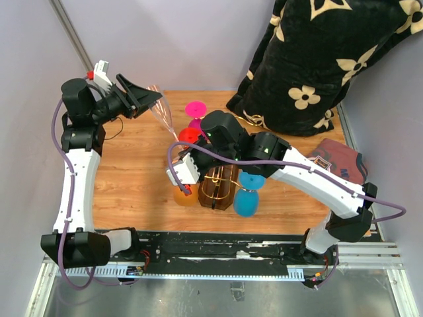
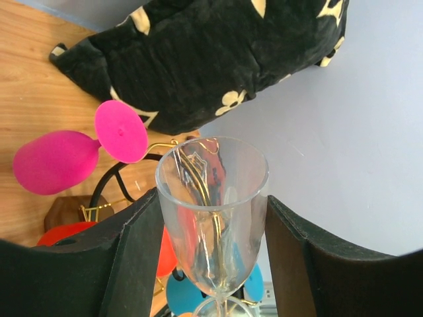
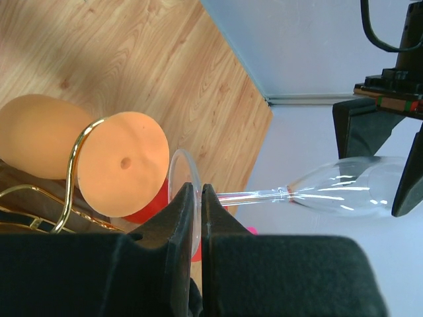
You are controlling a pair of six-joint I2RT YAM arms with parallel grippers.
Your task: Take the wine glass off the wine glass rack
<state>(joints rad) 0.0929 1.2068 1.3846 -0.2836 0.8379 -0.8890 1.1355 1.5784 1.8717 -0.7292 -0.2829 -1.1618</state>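
Next, I release the clear wine glass with my left gripper on the bare table [image 1: 139, 118] near the back corner opposite the cushion.
A clear wine glass [image 1: 160, 112] hangs in the air at the back left, lying about level and off the rack. My left gripper [image 1: 151, 100] is closed round its bowl [image 2: 211, 211], with both fingers against the glass. My right gripper [image 1: 198, 132] is shut on the glass's round foot [image 3: 180, 178]; the stem runs from there to the bowl [image 3: 344, 188]. The wine glass rack [image 1: 221, 185], gold wire on a dark brown base, stands mid-table under the right arm. Its gold wire [image 3: 73, 158] holds an orange glass [image 3: 39, 135].
Pink [image 1: 195, 109], red [image 1: 189, 135], orange [image 1: 186, 195] and blue [image 1: 248, 201] glasses hang around the rack. A black flowered cushion [image 1: 317, 59] leans at the back right. A dark red cloth [image 1: 344, 162] lies at the right edge. Walls close the table's back and sides.
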